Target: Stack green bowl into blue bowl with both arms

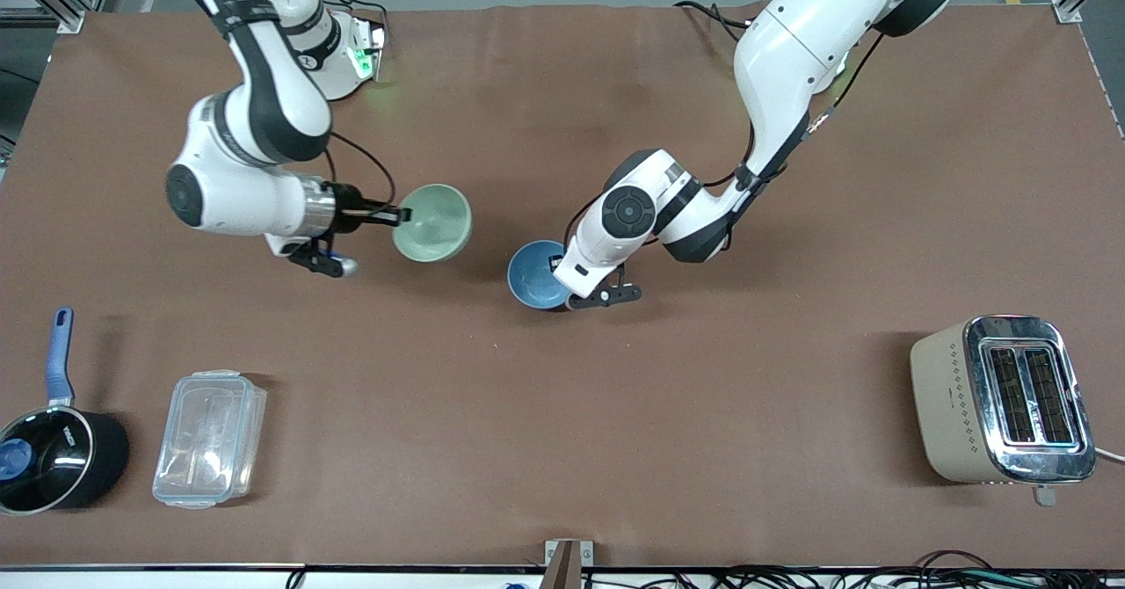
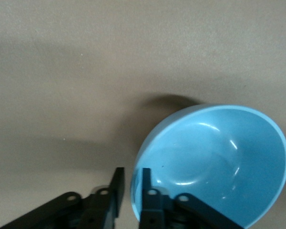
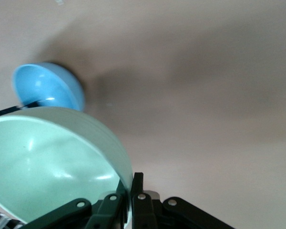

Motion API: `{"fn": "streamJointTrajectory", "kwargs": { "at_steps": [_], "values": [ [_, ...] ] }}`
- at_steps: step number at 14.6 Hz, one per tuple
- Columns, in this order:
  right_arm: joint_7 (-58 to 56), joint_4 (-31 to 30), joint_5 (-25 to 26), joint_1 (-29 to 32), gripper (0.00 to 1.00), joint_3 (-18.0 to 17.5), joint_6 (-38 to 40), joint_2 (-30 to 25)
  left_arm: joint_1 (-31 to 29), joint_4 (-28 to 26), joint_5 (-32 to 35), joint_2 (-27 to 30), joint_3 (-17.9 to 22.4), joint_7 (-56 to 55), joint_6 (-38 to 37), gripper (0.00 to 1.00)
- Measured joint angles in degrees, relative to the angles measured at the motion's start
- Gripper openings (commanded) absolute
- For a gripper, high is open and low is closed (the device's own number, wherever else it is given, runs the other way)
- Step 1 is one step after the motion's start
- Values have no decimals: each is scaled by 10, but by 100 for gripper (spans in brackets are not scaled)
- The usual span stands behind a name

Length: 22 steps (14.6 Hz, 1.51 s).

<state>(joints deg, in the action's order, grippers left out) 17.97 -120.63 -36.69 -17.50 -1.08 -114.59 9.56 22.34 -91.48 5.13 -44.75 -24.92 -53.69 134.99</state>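
Observation:
My right gripper will release the green bowl so that it sits nested upright in the hollow of the blue bowl [image 1: 543, 272] [image 3: 46, 88] near the middle of the table.
My right gripper [image 1: 400, 216] is shut on the rim of the green bowl [image 1: 432, 221] and holds it tilted in the air, over the table beside the blue bowl. In the right wrist view the gripper [image 3: 128, 183] pinches the green bowl's [image 3: 52, 162] wall. The blue bowl [image 1: 534, 274] sits near the table's middle and also shows in the right wrist view [image 3: 47, 88]. My left gripper [image 1: 562, 290] is at its rim. In the left wrist view the gripper [image 2: 132, 174] straddles the blue bowl's [image 2: 214, 157] rim, one finger inside and one outside, with a gap showing.
A black saucepan with a blue handle [image 1: 53, 448] and a clear lidded box [image 1: 209, 438] stand near the front edge at the right arm's end. A beige toaster [image 1: 1002, 400] stands at the left arm's end. Brown tabletop [image 1: 562, 413] lies between them.

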Motion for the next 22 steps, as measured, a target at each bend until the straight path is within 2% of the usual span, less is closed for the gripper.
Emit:
{"fn": "streamJointTrajectory", "kwargs": {
  "at_steps": [3,5,9,18,22],
  "values": [
    [28,33,-32,-53,0,0,-66,47,-13,18,0,5,4,0,-3,100],
    [38,51,-55,-84,0,0,-112,85,-39,44,9,23,5,7,-35,100],
    [40,88,-91,-125,1,1,-154,152,-99,90,93,81,5,35,-137,100],
    [41,94,-97,-151,2,2,-190,180,-260,97,110,218,3,332,-254,100],
    [41,94,-98,-154,3,3,-204,185,-297,97,55,288,3,411,-312,100]
  ]
}}
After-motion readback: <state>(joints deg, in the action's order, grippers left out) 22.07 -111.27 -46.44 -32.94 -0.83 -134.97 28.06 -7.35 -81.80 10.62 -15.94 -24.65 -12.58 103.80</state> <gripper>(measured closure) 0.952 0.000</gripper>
